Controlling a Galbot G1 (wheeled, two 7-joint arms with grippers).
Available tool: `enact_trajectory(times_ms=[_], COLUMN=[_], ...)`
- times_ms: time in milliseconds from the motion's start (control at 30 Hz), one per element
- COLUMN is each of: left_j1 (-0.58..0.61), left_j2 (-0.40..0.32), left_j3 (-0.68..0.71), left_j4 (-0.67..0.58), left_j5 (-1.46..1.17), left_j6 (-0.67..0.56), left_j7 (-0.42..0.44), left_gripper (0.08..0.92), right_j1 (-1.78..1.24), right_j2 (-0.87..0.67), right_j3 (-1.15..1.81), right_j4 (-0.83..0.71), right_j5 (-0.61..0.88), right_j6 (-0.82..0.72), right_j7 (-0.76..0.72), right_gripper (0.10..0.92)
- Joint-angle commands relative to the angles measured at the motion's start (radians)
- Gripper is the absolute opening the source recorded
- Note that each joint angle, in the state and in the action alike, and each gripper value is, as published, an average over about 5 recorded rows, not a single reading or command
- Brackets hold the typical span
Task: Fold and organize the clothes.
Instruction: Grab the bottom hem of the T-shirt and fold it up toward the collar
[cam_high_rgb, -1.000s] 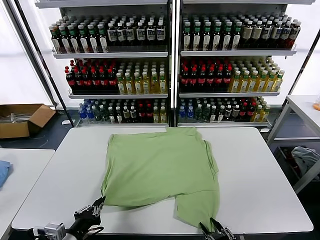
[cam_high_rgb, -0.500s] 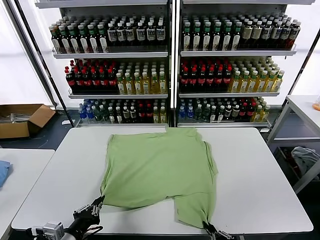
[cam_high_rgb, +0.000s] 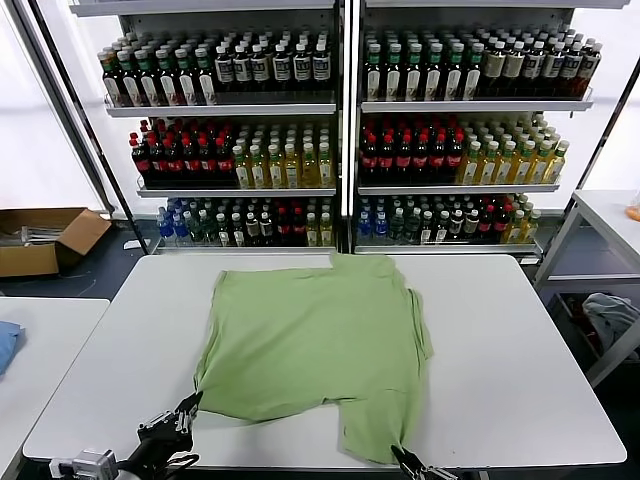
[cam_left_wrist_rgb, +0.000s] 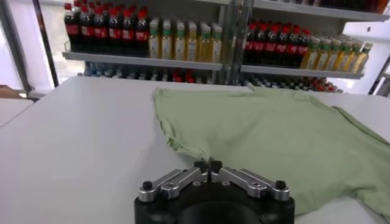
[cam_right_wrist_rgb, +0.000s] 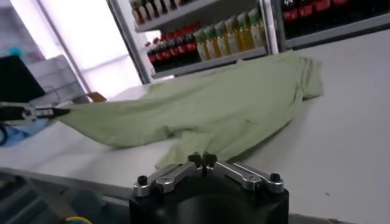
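Next, I release the shirt's near corner with my right gripper on the shirt's body (cam_high_rgb: 388, 332) (cam_right_wrist_rgb: 259, 108), about halfway toward the flap of the shirt near the shelves.
The light green polo shirt (cam_high_rgb: 320, 340) lies spread on the white table (cam_high_rgb: 520, 370), its plain side up; the collar and graphic are hidden. My left gripper (cam_high_rgb: 192, 403) is shut on the shirt's near left corner, at the table's front edge. In the left wrist view the left gripper (cam_left_wrist_rgb: 208, 165) pinches the hem of the shirt (cam_left_wrist_rgb: 274, 128). My right gripper (cam_high_rgb: 398, 453) is shut on the near right corner, which hangs at the front edge. In the right wrist view the right gripper (cam_right_wrist_rgb: 202, 160) grips the shirt (cam_right_wrist_rgb: 207, 106).
Shelves of bottles (cam_high_rgb: 340, 130) stand behind the table. A second white table (cam_high_rgb: 40, 350) sits at the left with a blue cloth (cam_high_rgb: 5, 345). A cardboard box (cam_high_rgb: 45, 238) lies on the floor at far left. A grey-blue cloth (cam_high_rgb: 610, 315) lies at the right.
Both grippers have moved a little to the left with the shirt's near corners. The shirt's near part has shifted a little to the left.
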Motion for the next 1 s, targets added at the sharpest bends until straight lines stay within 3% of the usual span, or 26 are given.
enact_trajectory(times_ms=[33, 400, 767, 1000], left_j1=[0.053, 0.095, -0.177, -0.286], left_j2=[-0.017, -0.01, 0.105, 0.197], left_j3=[-0.017, -0.079, -0.044, -0.028], left_j4=[-0.039, -0.127, -0.014, 0.056], left_j5=[-0.001, -0.06, -0.219, -0.286], left_j6=[0.002, 0.023, 0.051, 0.051], left_j7=[0.001, -0.015, -0.051, -0.062], left_gripper=[0.087, 0.087, 0.087, 0.087], right_j1=[-0.038, -0.011, 0.292, 0.419], right_j2=[-0.006, 0.002, -0.027, -0.008], right_j3=[0.032, 0.031, 0.002, -0.008], right_j4=[0.004, -0.015, -0.09, -0.166], right_j5=[0.075, 0.158, 0.322, 0.423], right_j6=[0.057, 0.045, -0.048, -0.079], right_j7=[-0.123, -0.15, -0.101, -0.073], right_gripper=[0.11, 0.11, 0.11, 0.11])
